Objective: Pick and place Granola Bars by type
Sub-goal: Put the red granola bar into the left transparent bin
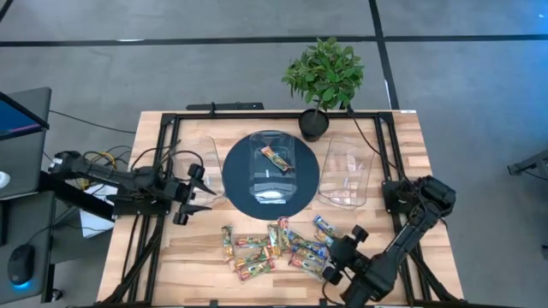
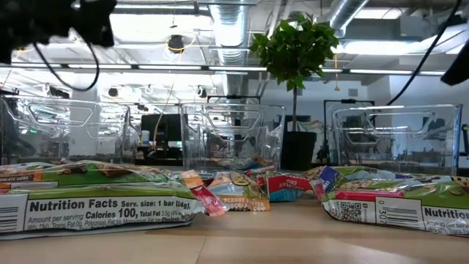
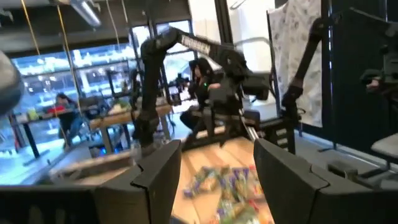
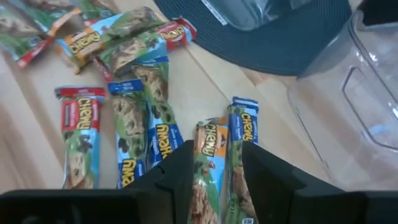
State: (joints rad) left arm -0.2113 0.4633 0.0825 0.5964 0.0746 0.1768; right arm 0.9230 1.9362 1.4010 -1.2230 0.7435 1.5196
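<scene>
My left gripper closes next on the middle of the green granola bar point(image 1: 249, 242) that lies crosswise at the far edge of the pile, facing the round mat.
Several granola bars point(image 1: 274, 248) in blue, red, green and orange wrappers lie flat in a loose pile on the wooden table's near half; they also show in the low view point(image 2: 242, 187). One more bar point(image 1: 276, 159) lies inside the middle clear tub point(image 1: 272, 175). My right gripper point(image 1: 341, 255) is open over the pile's right end. In its wrist view point(image 4: 217, 149) its fingers stand either side of an orange-topped bar point(image 4: 208, 155) and a blue-topped bar point(image 4: 241, 134); I cannot tell whether they touch. My left gripper point(image 1: 190, 195) point(image 3: 214, 168) is open and empty beside the left tub point(image 1: 211, 167).
Three clear tubs stand in a row past the pile; the middle one sits on a dark round mat point(image 1: 240, 195), and the right tub point(image 1: 347, 175) is beside it. A potted plant point(image 1: 324, 77) stands at the far edge. Black frame rails point(image 1: 163, 145) run along the table's sides.
</scene>
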